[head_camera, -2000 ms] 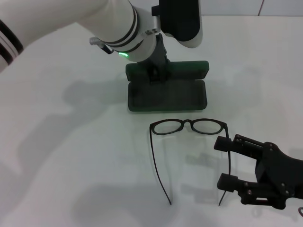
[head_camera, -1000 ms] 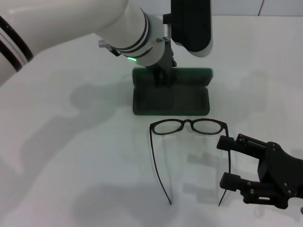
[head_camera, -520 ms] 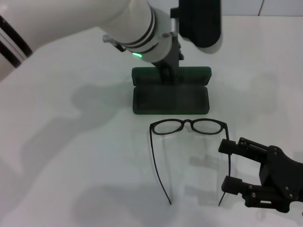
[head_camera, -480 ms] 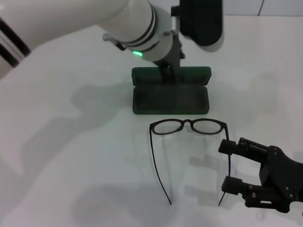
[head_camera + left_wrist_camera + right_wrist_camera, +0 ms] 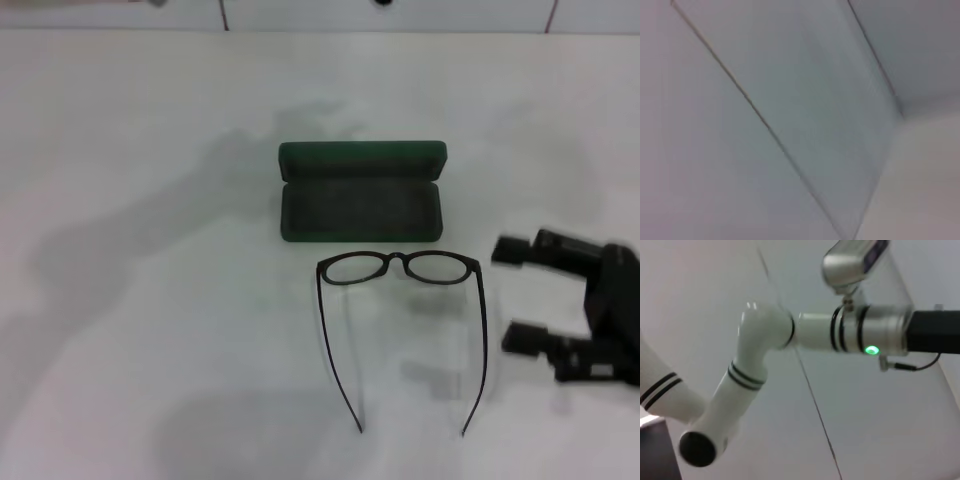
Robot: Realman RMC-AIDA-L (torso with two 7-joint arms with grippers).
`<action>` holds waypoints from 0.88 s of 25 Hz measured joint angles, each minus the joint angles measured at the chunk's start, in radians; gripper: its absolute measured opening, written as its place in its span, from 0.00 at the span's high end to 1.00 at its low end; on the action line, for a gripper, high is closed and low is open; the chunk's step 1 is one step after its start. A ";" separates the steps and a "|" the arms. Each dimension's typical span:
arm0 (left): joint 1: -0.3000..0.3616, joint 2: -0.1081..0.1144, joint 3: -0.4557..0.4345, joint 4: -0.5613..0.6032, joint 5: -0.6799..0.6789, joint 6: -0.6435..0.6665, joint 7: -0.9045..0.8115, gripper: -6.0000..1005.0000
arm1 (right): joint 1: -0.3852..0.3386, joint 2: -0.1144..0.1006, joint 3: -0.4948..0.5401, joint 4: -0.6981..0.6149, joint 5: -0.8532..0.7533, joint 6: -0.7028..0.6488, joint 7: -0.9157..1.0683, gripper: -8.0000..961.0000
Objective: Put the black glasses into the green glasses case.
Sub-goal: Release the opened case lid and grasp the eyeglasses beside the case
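Note:
The robot's right gripper should next move to the bridge [image 5: 396, 257] between the lenses of the black glasses and close there.
The black glasses [image 5: 400, 261] lie unfolded on the white table, lenses toward the green glasses case [image 5: 360, 212] and temple arms pointing at me. The case sits open just behind them, its lid [image 5: 362, 158] standing up at the far side and its dark inside bare. My right gripper [image 5: 510, 296] hovers open to the right of the right temple arm, touching nothing. My left arm [image 5: 765, 335] is out of the head view; the right wrist view shows it raised high, with its black gripper body [image 5: 935, 332] cut off at the edge.
White table [image 5: 150, 300] all around, with a tiled wall edge along the back. The left wrist view holds only pale wall panels [image 5: 805, 125].
My left arm has lifted off the case's lid and swung up out of the head view. The right gripper has shifted right and farther back, off the right temple arm. Case and glasses stay put.

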 joint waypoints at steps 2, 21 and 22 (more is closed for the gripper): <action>0.090 0.001 -0.043 0.007 -0.217 -0.060 0.128 0.63 | 0.010 -0.005 0.065 -0.094 -0.065 0.016 0.043 0.13; 0.315 0.004 -0.310 -0.977 -1.435 0.446 1.225 0.91 | 0.596 0.057 0.361 -0.203 -1.073 0.202 0.754 0.19; 0.304 0.004 -0.334 -1.027 -1.436 0.478 1.238 0.91 | 0.628 0.068 0.358 -0.171 -1.114 0.219 0.759 0.19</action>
